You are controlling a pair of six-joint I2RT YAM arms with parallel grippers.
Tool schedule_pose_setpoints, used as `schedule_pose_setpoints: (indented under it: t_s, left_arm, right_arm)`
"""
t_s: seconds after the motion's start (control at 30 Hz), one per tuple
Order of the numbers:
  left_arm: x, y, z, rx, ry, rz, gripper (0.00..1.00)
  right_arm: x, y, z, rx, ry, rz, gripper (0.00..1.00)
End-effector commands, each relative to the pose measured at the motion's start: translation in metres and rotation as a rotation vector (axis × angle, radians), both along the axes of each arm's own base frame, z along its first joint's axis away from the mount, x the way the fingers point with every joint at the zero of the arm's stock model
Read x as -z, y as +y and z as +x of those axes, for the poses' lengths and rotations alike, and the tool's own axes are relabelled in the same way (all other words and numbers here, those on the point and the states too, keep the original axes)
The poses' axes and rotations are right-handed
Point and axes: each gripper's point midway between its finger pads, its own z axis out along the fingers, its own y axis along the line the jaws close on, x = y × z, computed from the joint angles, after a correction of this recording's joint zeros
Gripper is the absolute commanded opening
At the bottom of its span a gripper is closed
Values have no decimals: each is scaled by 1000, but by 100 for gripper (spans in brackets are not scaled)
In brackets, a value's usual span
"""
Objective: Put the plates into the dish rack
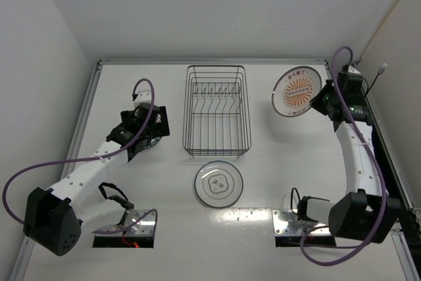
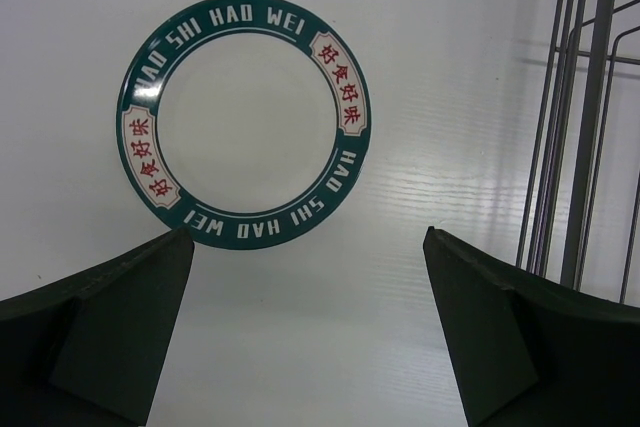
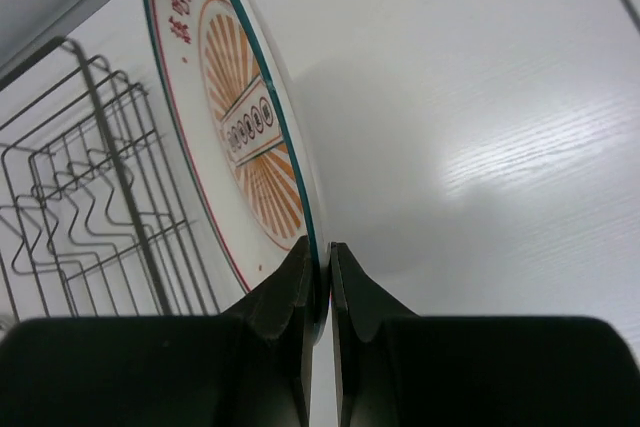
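Note:
My right gripper is going to put the sunburst plate down upright in the dish rack's back end slot (image 1: 236, 90) (image 3: 90, 162) nearest that gripper.
The sunburst plate (image 1: 296, 91) is held tilted in the air, right of the dish rack (image 1: 216, 111). My right gripper (image 1: 322, 102) is shut on its rim; the right wrist view shows both fingers (image 3: 300, 277) pinching the plate's (image 3: 235, 117) edge, with the rack (image 3: 80, 197) to the left. The dark-rimmed plate (image 1: 218, 183) lies flat in front of the rack. My left gripper (image 1: 152, 128) is open and empty left of the rack. Its wrist view shows a white plate with a teal lettered rim (image 2: 245, 119) flat ahead of the open gripper (image 2: 308, 237), rack wires (image 2: 580, 147) at right.
White walls close the table on the left, back and right. The arms' base plates (image 1: 125, 225) sit at the near edge. A purple cable loops above each arm.

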Motion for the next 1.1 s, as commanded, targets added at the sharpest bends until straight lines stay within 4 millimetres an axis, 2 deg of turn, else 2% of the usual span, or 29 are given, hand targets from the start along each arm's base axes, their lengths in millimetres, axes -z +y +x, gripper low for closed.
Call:
schedule_pose_setpoints:
  t_s: [0.0, 0.03, 0.07, 0.1, 0.13, 0.17, 0.2, 0.3, 0.33, 0.37, 0.47, 0.5, 0.57, 0.63, 0.73, 0.77, 0.83, 0.87, 0.9, 1.07]
  left_arm:
    - [-11, 0, 7, -13, -31, -18, 100]
    - [-11, 0, 7, -13, -31, -18, 100]
    - [-11, 0, 7, -13, -31, -18, 100]
    - [-11, 0, 7, -13, -31, -18, 100]
    - [-11, 0, 7, -13, -31, -18, 100]
    - [-11, 0, 7, -13, -31, -18, 100]
    - [-12, 1, 7, -20, -33, -12, 100]
    - [-12, 1, 7, -20, -33, -12, 100]
    - [-12, 1, 7, -20, -33, -12, 100]
    - [-12, 1, 7, -20, -33, -12, 100]
    - [-12, 1, 7, -20, -33, -12, 100]
    - [-12, 1, 7, -20, -33, -12, 100]
    - [-12, 1, 7, -20, -33, -12, 100]
    - [-12, 1, 7, -20, -33, -12, 100]
    - [-12, 1, 7, -20, -33, -12, 100]
    - [-12, 1, 7, -20, -33, -12, 100]
    - [-12, 1, 7, -20, -33, -12, 100]
    - [-12, 1, 7, -20, -33, -12, 100]
    - [-12, 1, 7, -20, -33, -12, 100]
    - [-12, 1, 7, -20, -33, -12, 100]
  right_arm:
    - [-54, 21, 21, -32, -101, -96, 0]
    - [-58, 30, 26, -50, -98, -106, 0]
    - [-75, 39, 36, -69, -121, -132, 0]
    - [-62, 57, 43, -92, -63, -165, 0]
    - [-73, 66, 51, -99, -78, -182, 0]
    - [-73, 69, 55, -84, -68, -210, 0]
    - [-71, 87, 57, -118, -60, -223, 0]
    - [-66, 103, 71, -121, -45, -251, 0]
    - [-61, 115, 72, -145, -30, -261, 0]
    - [-53, 120, 81, -141, -9, -281, 0]
    - [-31, 135, 86, -162, 42, -317, 0]
    - [-24, 133, 91, -149, 61, -333, 0]
    - [-18, 145, 92, -163, 69, -356, 0]
    - [-14, 153, 99, -165, 73, -372, 0]
    - [-6, 160, 99, -147, 121, -439, 0]
    - [-6, 169, 98, -159, 125, -458, 0]
    - [-14, 175, 102, -135, 113, -502, 0]
    - [-5, 184, 100, -156, 142, -533, 0]
    - [-13, 187, 103, -138, 128, -555, 0]
    - [-5, 216, 98, -147, 164, -628, 0]
